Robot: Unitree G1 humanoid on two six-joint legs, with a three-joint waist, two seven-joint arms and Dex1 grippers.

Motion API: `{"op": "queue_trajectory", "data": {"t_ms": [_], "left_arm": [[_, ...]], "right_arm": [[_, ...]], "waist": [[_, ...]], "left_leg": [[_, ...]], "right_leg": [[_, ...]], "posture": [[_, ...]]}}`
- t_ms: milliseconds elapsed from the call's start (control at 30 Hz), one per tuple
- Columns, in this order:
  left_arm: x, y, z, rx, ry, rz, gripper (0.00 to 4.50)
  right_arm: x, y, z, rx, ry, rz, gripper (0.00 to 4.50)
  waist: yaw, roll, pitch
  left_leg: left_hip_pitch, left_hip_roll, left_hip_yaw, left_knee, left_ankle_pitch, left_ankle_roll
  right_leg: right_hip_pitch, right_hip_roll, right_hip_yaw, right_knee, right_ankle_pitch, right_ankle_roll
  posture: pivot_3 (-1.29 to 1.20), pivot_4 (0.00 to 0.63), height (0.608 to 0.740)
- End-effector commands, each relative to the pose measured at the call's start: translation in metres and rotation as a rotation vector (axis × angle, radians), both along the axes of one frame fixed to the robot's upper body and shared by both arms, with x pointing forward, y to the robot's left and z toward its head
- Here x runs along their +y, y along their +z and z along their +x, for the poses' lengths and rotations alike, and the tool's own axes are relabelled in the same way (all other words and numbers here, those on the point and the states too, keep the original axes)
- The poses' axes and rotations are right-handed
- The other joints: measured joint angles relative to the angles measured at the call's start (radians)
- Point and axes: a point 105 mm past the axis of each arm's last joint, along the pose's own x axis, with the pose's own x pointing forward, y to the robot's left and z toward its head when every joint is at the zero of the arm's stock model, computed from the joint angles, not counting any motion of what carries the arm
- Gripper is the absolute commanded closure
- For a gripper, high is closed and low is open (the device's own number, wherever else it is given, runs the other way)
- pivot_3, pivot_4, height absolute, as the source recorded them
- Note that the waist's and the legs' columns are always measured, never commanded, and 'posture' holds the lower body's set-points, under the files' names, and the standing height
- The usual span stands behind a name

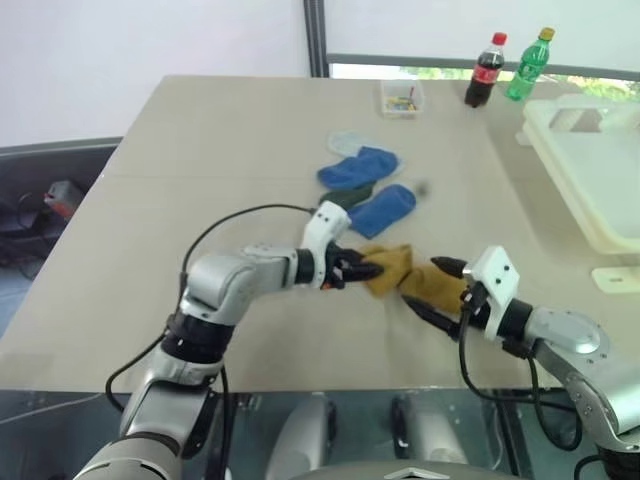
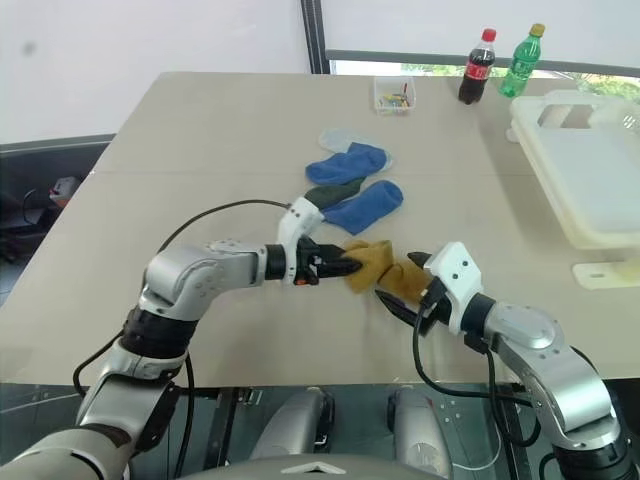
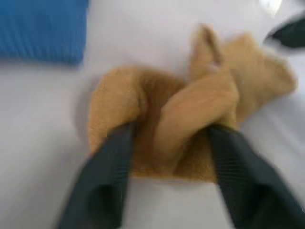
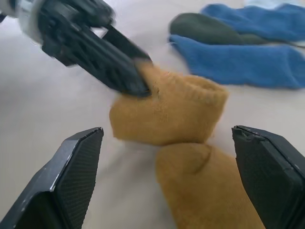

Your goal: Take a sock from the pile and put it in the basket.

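My left gripper will grab the mustard-yellow sock by its end [image 1: 377, 287] and pull it out flat, as the sock lies bunched against the second mustard piece.
The pile lies mid-table: two bright blue socks [image 1: 360, 168] [image 1: 385, 208], a dark grey-green one [image 1: 348, 195] and a pale one [image 1: 348, 143]. Nearer to me sits a bunched mustard-yellow sock [image 1: 388, 266], with a second mustard piece [image 1: 440, 285] against its right side. My left gripper [image 1: 368, 268] reaches in from the left. In the left wrist view its fingers [image 3: 114, 157] stand apart, open, with the sock's folds [image 3: 190, 109] between them. My right gripper [image 1: 435, 288] is wide open, a finger [image 4: 71, 167] on either side of the mustard piece [image 4: 205, 191]. The cream-white basket [image 1: 590, 170] stands at the table's right edge.
A small clear plastic box [image 1: 401, 98] and two bottles, one dark cola [image 1: 485, 70] and one green [image 1: 528, 64], stand at the table's far edge. A flat white piece [image 1: 615, 278] lies near the basket's near corner. Bare tabletop stretches to the left of the socks.
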Motion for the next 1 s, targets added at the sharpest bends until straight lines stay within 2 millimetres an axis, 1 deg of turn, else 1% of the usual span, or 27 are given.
{"op": "queue_trajectory", "data": {"t_ms": [33, 133, 200, 233, 333, 400, 433, 533, 600, 800, 833, 900, 933, 1000], "left_arm": [[-0.004, 0.024, -0.008, -0.086, -0.063, -0.072, 1.74], [-0.006, 0.029, -0.009, -0.117, -0.070, -0.094, 1.74], [-0.002, 0.038, -0.013, -0.139, -0.084, -0.140, 1.74], [0.004, 0.039, -0.010, -0.146, -0.058, -0.146, 1.74], [0.021, 0.031, 0.007, -0.158, 0.062, -0.092, 1.74], [0.027, 0.024, 0.015, -0.170, 0.105, -0.046, 1.74], [0.026, 0.021, 0.016, -0.190, 0.103, -0.026, 1.74], [0.011, 0.013, 0.014, -0.169, 0.058, -0.051, 1.74], [0.005, 0.006, 0.013, -0.160, 0.035, -0.044, 1.74], [-0.001, -0.006, 0.010, -0.135, -0.004, -0.044, 1.74], [-0.001, -0.008, 0.010, -0.131, -0.007, -0.041, 1.95], [-0.001, -0.010, 0.010, -0.129, -0.009, -0.037, 2.56], [-0.001, -0.011, 0.010, -0.129, -0.012, -0.036, 3.13], [-0.002, -0.012, 0.010, -0.127, -0.014, -0.038, 4.06]], "right_arm": [[0.002, 0.015, 0.003, -0.048, -0.002, 0.012, 0.00], [0.002, 0.017, 0.009, -0.050, -0.010, 0.002, 0.00], [0.002, 0.023, 0.012, -0.045, -0.016, 0.035, 0.00], [0.002, 0.025, 0.014, -0.050, -0.019, 0.039, 0.00], [0.001, 0.026, 0.017, -0.058, -0.022, 0.027, 0.00], [0.000, 0.025, 0.019, -0.061, -0.027, 0.015, 0.00], [0.001, 0.024, 0.019, -0.063, -0.026, 0.008, 0.00], [0.004, 0.020, 0.020, -0.062, -0.020, -0.001, 0.00], [0.004, 0.019, 0.020, -0.064, -0.019, -0.011, 0.00], [0.000, 0.018, 0.019, -0.076, -0.031, -0.032, 0.00], [-0.001, 0.017, 0.018, -0.077, -0.035, -0.033, 0.00], [-0.002, 0.017, 0.017, -0.079, -0.041, -0.034, 0.00], [-0.002, 0.017, 0.017, -0.080, -0.045, -0.034, 0.00], [-0.003, 0.018, 0.016, -0.083, -0.049, -0.034, 0.00]], "waist": [[0.003, 0.000, 0.000], [0.009, 0.000, 0.000], [0.007, 0.000, 0.000], [0.006, 0.000, 0.000], [0.003, 0.000, 0.000], [0.004, 0.000, 0.000], [0.003, 0.000, 0.000], [0.007, 0.000, 0.000], [0.009, 0.000, 0.000], [0.002, 0.000, 0.000], [0.002, 0.000, 0.000], [0.003, 0.000, 0.000], [0.002, 0.000, 0.000], [0.003, 0.000, 0.000]], "left_leg": [[0.000, 0.000, 0.000, 0.000, 0.000, 0.000], [0.000, -0.001, 0.000, 0.001, 0.000, 0.000], [0.000, -0.002, 0.000, 0.001, 0.000, 0.000], [-0.001, -0.001, 0.000, 0.001, 0.000, 0.000], [0.000, -0.001, 0.000, 0.000, 0.000, 0.000], [0.000, -0.001, 0.000, 0.000, 0.000, 0.000], [0.000, -0.001, 0.000, 0.000, 0.000, 0.000], [0.000, -0.002, 0.000, 0.000, 0.000, 0.000], [-0.001, -0.002, 0.000, 0.000, 0.000, 0.000], [-0.001, -0.002, 0.000, 0.000, 0.000, 0.000], [0.000, -0.001, 0.000, 0.000, 0.000, 0.000], [0.000, -0.001, 0.000, 0.000, 0.000, 0.000], [0.000, -0.001, 0.000, 0.000, 0.000, 0.000], [-0.001, -0.001, 0.000, 0.000, 0.000, 0.000]], "right_leg": [[0.000, 0.000, 0.000, 0.000, 0.000, 0.000], [0.001, -0.001, -0.001, -0.001, 0.000, 0.000], [0.001, -0.001, -0.001, -0.001, 0.000, 0.000], [0.001, -0.001, -0.001, -0.001, 0.000, 0.000], [0.000, 0.000, -0.001, -0.001, 0.000, 0.000], [0.001, 0.000, -0.001, -0.001, 0.000, 0.000], [0.001, 0.000, -0.001, -0.001, 0.000, 0.000], [0.001, 0.000, -0.001, -0.001, 0.000, 0.000], [0.001, 0.000, -0.001, -0.001, 0.000, 0.000], [0.000, 0.000, -0.001, -0.001, 0.000, 0.000], [0.000, 0.000, -0.001, 0.000, 0.000, 0.000], [0.001, 0.000, -0.001, 0.000, 0.000, 0.000], [0.001, 0.000, -0.001, 0.000, 0.000, 0.000], [0.001, 0.000, -0.001, 0.000, 0.000, 0.000]], "posture": [[0.00, 0.150, 0.740], [0.00, 0.150, 0.740], [0.00, 0.150, 0.740], [0.00, 0.150, 0.740], [0.00, 0.150, 0.740], [0.00, 0.150, 0.740], [0.00, 0.150, 0.740], [0.00, 0.150, 0.740], [0.00, 0.150, 0.740], [0.00, 0.150, 0.740], [0.00, 0.150, 0.740], [0.00, 0.150, 0.740], [0.00, 0.150, 0.740], [0.00, 0.150, 0.740]]}}
